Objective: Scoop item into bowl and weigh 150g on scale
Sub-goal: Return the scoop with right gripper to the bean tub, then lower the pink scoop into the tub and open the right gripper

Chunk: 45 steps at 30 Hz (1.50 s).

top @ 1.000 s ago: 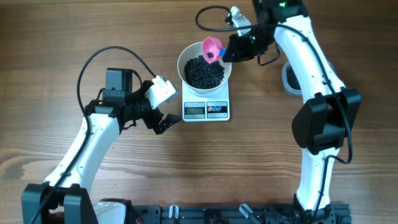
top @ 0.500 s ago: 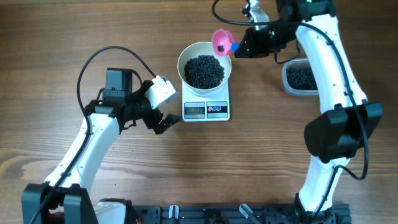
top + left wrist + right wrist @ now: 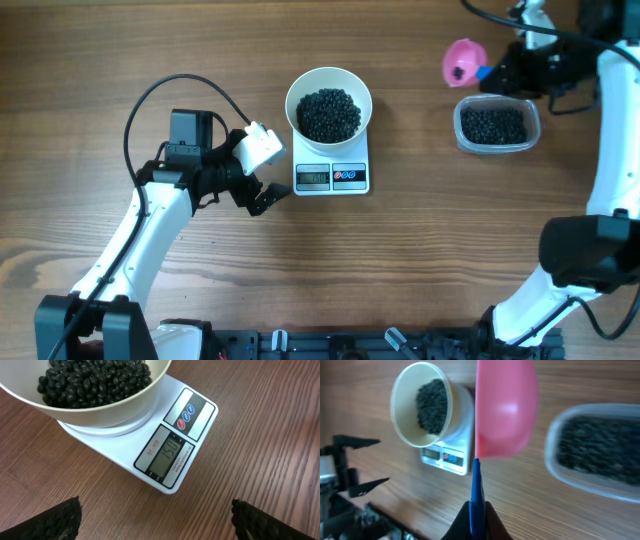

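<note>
My right gripper needs to set the pink scoop, now hanging just beyond the clear container, down at the near rim of the clear container [image 3: 486,143] [image 3: 585,480], and I need to leave the scoop's handle sticking out.
The white bowl [image 3: 329,82] holds a heap of black beans [image 3: 329,114] and stands on the white scale [image 3: 331,176]. In the left wrist view the scale's display [image 3: 168,455] reads 150. My left gripper [image 3: 262,195] is open just left of the scale, with bare wood between its fingertips [image 3: 65,515]. My right gripper [image 3: 500,72] is shut on the blue handle [image 3: 476,487] of the pink scoop [image 3: 463,60]. The scoop hangs at the far right, just beyond the clear container [image 3: 495,125], with a dark speck inside it.
The clear plastic container [image 3: 555,460] of black beans sits on the table right of the scale [image 3: 445,455]. The left arm's black cable [image 3: 150,100] loops over the table left of the bowl [image 3: 420,405]. Bare wooden tabletop lies between scale and container.
My right arm has carried the pink scoop away from the bowl's rim, rightward to beside the clear container. The left arm and the bowl on the scale have stayed put.
</note>
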Tool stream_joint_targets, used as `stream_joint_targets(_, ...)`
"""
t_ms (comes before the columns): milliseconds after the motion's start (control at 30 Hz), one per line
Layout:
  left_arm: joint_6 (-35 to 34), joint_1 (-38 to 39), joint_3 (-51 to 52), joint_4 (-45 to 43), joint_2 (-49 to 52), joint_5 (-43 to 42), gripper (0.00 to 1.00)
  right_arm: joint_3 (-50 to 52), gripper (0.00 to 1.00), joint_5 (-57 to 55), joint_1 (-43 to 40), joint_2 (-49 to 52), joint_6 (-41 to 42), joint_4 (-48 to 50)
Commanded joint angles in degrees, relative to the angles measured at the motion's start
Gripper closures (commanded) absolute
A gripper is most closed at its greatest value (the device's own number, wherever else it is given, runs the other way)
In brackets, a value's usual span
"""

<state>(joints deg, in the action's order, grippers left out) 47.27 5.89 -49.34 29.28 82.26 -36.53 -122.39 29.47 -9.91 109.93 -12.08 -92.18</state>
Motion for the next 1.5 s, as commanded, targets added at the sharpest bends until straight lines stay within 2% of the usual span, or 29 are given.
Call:
stream_joint_targets(0,-0.15,0.11,0.63,-0.15,0.48,-1.29,0.00,0.17,0.96,-7.02,-3.80,-0.44,-1.42,0.00)
stream_joint_targets(167,-0.15,0.11,0.61,-0.15,0.48,-1.29,0.00,1.46,0.96,-16.68,-6.47,-0.44,-1.03,0.00)
stream_joint_targets(300,-0.15,0.11,0.61,-0.15,0.48,-1.29,0.00,7.61,0.96,-25.77,-5.38,-0.44,0.48,0.00)
stream_joint_targets(367,-0.15,0.11,0.63,-0.15,0.48,-1.29,0.00,12.28,0.96,-26.95,-3.52,-0.42,1.09,0.79)
stream_joint_targets(500,-0.15,0.11,0.63,-0.15,0.48,-1.29,0.00,20.09,0.96,-35.36,2.84,-0.42,8.44,5.57)
stream_joint_targets(733,-0.15,0.11,0.63,-0.15,0.48,-1.29,0.00,20.24,0.96,-53.81,12.13,-0.44,18.88,8.94)
stream_joint_targets(900,-0.15,0.11,0.63,-0.15,0.48,-1.29,0.00,20.26,0.96,-62.29,17.68,-0.44,22.23,8.96)
stream_joint_targets(1067,-0.15,0.11,0.63,-0.15,0.48,-1.29,0.00,20.31,0.96,-53.24,17.11,-0.44,24.74,9.03)
stream_joint_targets(1200,-0.15,0.11,0.63,-0.15,0.48,-1.29,0.00,20.92,0.96,-30.91,10.97,-0.44,28.41,12.22)
stream_joint_targets(1300,-0.15,0.11,0.63,-0.15,0.48,-1.29,0.00,22.86,0.96,-20.02,6.97,-0.44,31.76,15.50)
stream_joint_targets(1467,-0.15,0.11,0.63,-0.15,0.48,-1.29,0.00,26.84,0.96,-15.63,3.17,-0.44,40.57,19.63)
